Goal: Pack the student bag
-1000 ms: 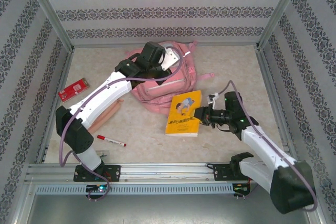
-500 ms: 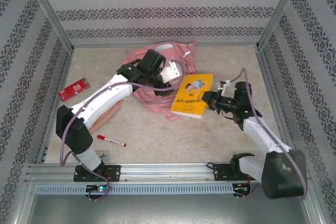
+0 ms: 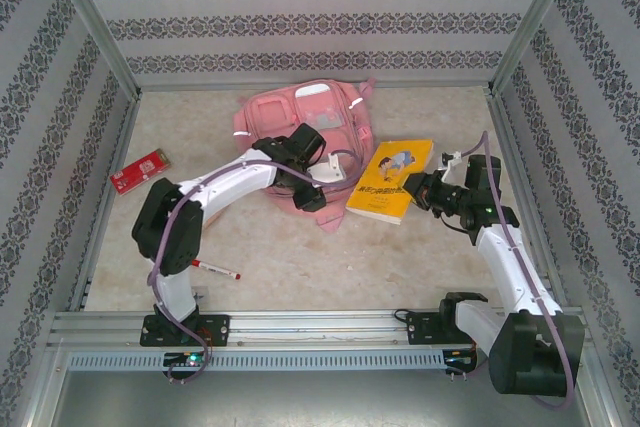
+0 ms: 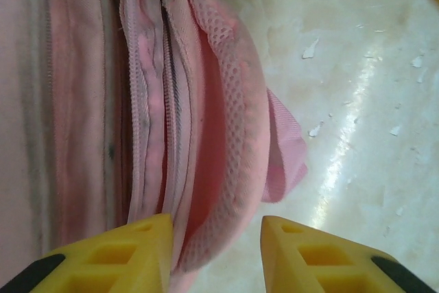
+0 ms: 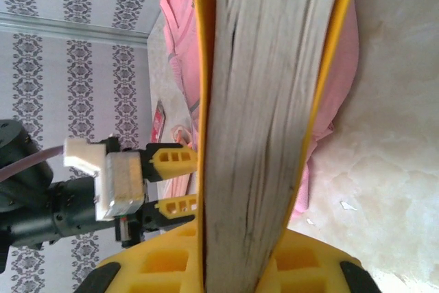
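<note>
I should take the zippered edge (image 4: 137,97) with my left gripper, as its fingers straddle the mesh-lined edge, and lift it before the yellow book goes in.
The pink student bag (image 3: 298,119) lies flat at the back middle of the table. My left gripper (image 3: 313,193) is at its near edge, jaws open. In the left wrist view the bag's mesh-lined open edge (image 4: 226,135) hangs between the yellow fingers (image 4: 140,252), against the left one, while my left gripper (image 4: 216,231) stays parted. My right gripper (image 3: 422,190) is shut on a yellow book (image 3: 392,179), held off the table to the bag's right. The right wrist view shows the book's page edge (image 5: 267,101) clamped between the fingers, with the bag (image 5: 180,5) behind it.
A red card (image 3: 140,171) lies at the left. A red-and-white marker (image 3: 212,269) rests near the left arm's base. Patterned walls and metal posts (image 3: 95,22) enclose the table on three sides.
My left gripper let go of the bag's top and moved down to its near edge; the bag has settled flat. My right gripper carried the book up, rightward and farther back.
</note>
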Available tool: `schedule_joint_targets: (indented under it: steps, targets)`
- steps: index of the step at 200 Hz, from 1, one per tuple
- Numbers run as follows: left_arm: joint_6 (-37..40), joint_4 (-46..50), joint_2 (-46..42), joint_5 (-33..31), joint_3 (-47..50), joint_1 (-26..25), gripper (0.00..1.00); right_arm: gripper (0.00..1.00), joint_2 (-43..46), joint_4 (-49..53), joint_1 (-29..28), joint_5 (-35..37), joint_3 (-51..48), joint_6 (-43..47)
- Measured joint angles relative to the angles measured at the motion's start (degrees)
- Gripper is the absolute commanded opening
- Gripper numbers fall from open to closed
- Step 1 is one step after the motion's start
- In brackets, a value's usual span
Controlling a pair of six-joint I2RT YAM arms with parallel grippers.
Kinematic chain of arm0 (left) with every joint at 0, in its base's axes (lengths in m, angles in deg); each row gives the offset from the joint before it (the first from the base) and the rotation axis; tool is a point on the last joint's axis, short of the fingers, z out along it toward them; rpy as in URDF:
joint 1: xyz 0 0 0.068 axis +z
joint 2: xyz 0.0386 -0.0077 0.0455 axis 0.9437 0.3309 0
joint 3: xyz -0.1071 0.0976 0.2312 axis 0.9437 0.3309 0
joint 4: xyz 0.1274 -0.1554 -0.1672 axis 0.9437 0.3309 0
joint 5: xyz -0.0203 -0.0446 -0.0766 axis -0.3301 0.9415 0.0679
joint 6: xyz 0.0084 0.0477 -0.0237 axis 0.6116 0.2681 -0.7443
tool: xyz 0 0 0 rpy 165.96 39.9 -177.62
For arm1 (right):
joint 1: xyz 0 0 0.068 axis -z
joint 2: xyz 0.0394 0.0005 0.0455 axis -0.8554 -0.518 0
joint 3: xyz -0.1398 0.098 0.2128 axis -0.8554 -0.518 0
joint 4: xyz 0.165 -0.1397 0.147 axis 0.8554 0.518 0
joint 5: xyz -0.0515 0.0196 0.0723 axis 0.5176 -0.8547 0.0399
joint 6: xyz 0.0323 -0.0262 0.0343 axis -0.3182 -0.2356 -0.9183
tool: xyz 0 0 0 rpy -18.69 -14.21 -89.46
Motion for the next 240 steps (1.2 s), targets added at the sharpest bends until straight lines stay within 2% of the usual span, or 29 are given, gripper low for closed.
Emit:
schedule_joint_targets:
  steps: [86, 101, 114, 121, 177, 240]
  targets:
    - [-1.75, -1.31, 8.24, -2.62, -6.23, 0.46, 0.24, 0.00, 2.51, 2.10, 0.00, -0.33, -0.11, 1.11]
    - [-1.79, -1.31, 8.41, -1.77, -6.67, 0.55, 0.28, 0.00, 2.51, 2.23, 0.00, -0.90, -0.31, 1.14]
    - [-1.95, -1.36, 8.48, -1.14, -6.80, 0.52, 0.45, 0.00, 2.51, 2.23, 0.00, -1.22, -0.57, 1.11]
    - [-2.27, -1.44, 8.55, -0.92, -6.84, 0.52, 0.49, 0.00, 2.51, 2.25, 0.00, -1.33, -0.72, 1.14]
    - [-4.13, -2.69, 8.26, -0.55, -6.84, 0.85, 0.48, 0.00, 2.51, 2.62, 0.00, -1.57, -0.94, 1.14]
    - [-4.52, -4.31, 3.61, -0.07, -9.31, 3.06, 0.49, 0.00, 2.62, 2.64, 0.00, -1.75, -0.94, 1.14]
